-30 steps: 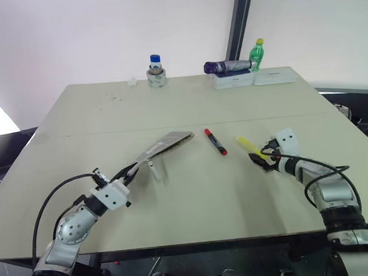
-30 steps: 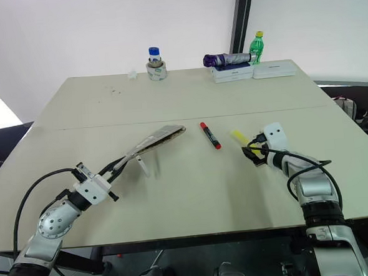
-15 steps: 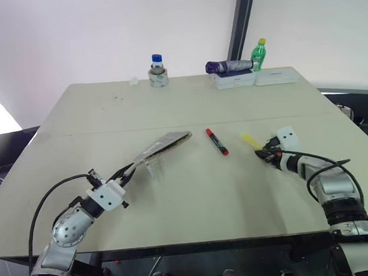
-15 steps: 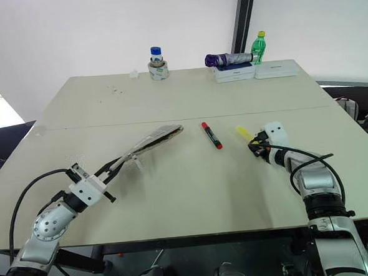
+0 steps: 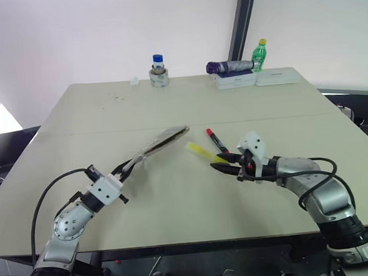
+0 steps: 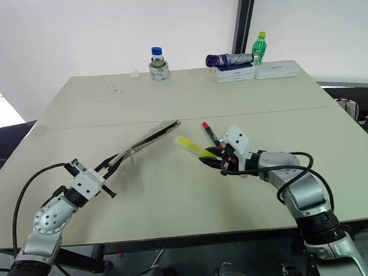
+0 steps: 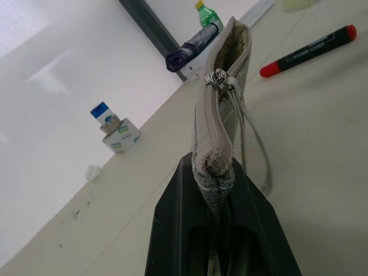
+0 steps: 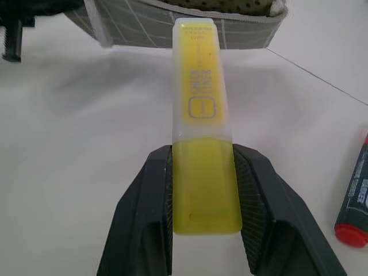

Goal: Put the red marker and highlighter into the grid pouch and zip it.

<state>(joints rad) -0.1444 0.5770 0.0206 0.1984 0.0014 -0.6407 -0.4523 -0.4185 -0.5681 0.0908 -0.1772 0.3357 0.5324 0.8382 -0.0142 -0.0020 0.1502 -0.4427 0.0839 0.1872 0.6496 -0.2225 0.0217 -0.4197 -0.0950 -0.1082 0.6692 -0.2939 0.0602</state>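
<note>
The yellow highlighter will go down on the dotted lining inside the grey grid pouch's far end (image 5: pixel 180 156) (image 8: pixel 230 7), where my right gripper needs to set it.
My left gripper (image 5: pixel 125 173) is shut on one end of the grey grid pouch (image 5: pixel 161 142), holding it lifted over the table with its far end pointing toward the centre. In the left wrist view the pouch (image 7: pixel 221 118) rises from between the fingers, its zip pull cord dangling. My right gripper (image 5: pixel 219 161) is shut on the yellow highlighter (image 5: pixel 201 151), held above the table with its free end aimed at the pouch's far end, a short gap away. The right wrist view has the highlighter (image 8: pixel 201 138) clamped between both pads. The red marker (image 5: pixel 216 139) lies on the table just behind the right gripper.
At the table's far edge stand a blue-capped jar (image 5: pixel 158 72), a green bottle (image 5: pixel 259 54), a purple folded umbrella (image 5: pixel 228 66) and white boxes (image 5: pixel 254 78). A seam crosses the tabletop (image 5: pixel 96 132) behind the pouch.
My right gripper closed on the highlighter, lifted it off the table and carried it left to near the pouch's far end. The left gripper stayed put with the pouch.
</note>
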